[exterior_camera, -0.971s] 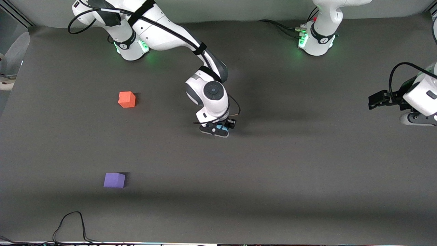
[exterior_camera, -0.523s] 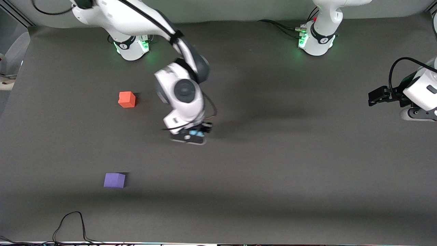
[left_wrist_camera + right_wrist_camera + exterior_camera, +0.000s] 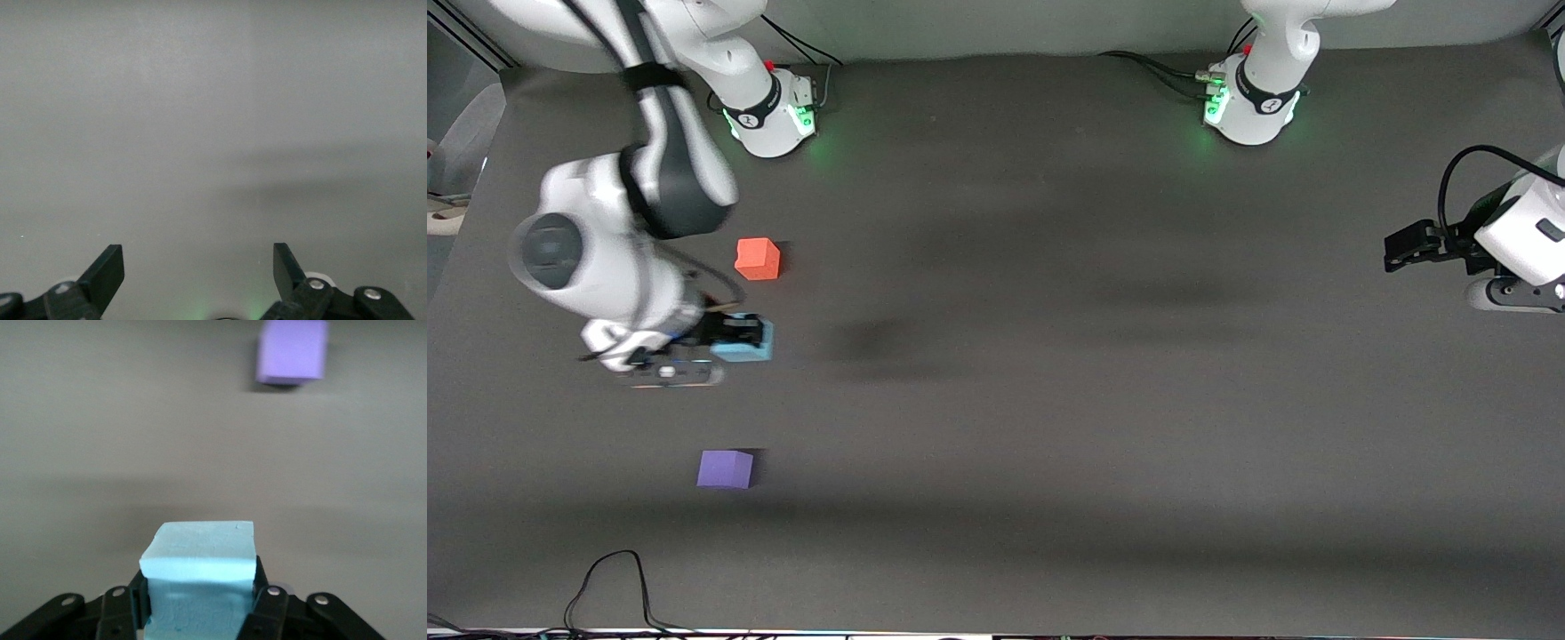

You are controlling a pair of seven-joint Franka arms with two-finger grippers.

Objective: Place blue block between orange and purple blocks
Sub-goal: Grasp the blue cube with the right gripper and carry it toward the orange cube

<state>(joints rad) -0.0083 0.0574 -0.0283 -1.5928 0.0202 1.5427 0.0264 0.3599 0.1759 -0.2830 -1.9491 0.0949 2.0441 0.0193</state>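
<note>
The blue block, now held above the table, will go down from my right gripper onto the dark grey mat, about halfway [image 3: 747,358] between the orange and purple blocks.
My right gripper [image 3: 738,340] is shut on the light blue block [image 3: 744,348] and holds it above the table, over the stretch between the orange block [image 3: 758,259] and the purple block [image 3: 726,468]. In the right wrist view the blue block [image 3: 200,577] sits between the black fingers [image 3: 267,603], with the purple block [image 3: 292,351] on the table ahead. The orange block is farther from the front camera than the purple one, both toward the right arm's end of the table. My left gripper [image 3: 1400,251] waits open and empty at the left arm's end; its fingertips [image 3: 107,270] stand wide apart.
The dark grey mat [image 3: 1049,400] covers the table. A black cable [image 3: 609,578] loops at the edge nearest the front camera. Both arm bases [image 3: 769,111] stand along the edge farthest from that camera.
My right arm has swung with the blue block from the table's middle toward the right arm's end, to between the orange and purple blocks. The left arm has barely moved.
</note>
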